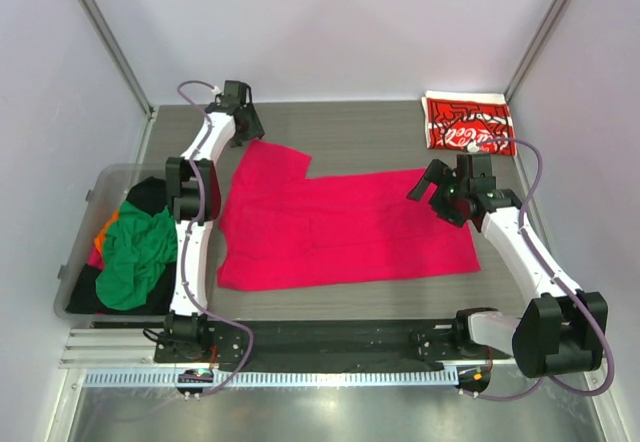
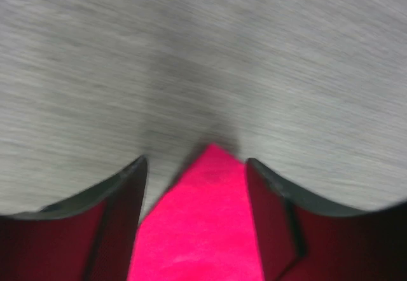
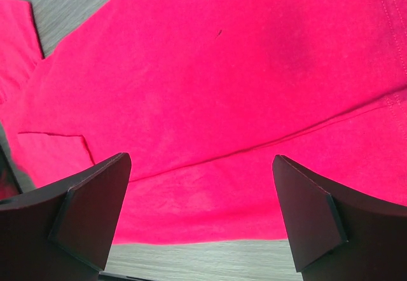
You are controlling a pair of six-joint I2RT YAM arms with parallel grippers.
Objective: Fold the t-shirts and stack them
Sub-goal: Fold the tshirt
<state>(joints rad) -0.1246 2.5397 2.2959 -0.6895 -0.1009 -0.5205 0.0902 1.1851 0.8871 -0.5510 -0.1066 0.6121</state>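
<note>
Next, I close my right gripper on the crimson-pink t-shirt's far corner (image 1: 447,170), nearest the folded red t-shirt, matching my left gripper's corner.
A plain crimson-pink t-shirt (image 1: 330,227) lies on the grey table (image 1: 350,127) with its near side already folded in. My left gripper (image 1: 248,130) is at the shirt's far left corner. In the left wrist view it (image 2: 195,161) is open, with the pointed pink corner (image 2: 203,224) lying between the fingers (image 2: 130,192). My right gripper (image 1: 430,184) hovers over the shirt's right part. In the right wrist view it (image 3: 201,158) is open and empty above the cloth (image 3: 210,71) near its edge. A folded red t-shirt with white Coca-Cola print (image 1: 467,122) lies at the back right.
A clear plastic bin (image 1: 85,252) at the left holds a green t-shirt (image 1: 138,252), with black (image 1: 148,192) and orange (image 1: 103,232) ones under it. White walls with metal posts close in the table at the back and on both sides.
</note>
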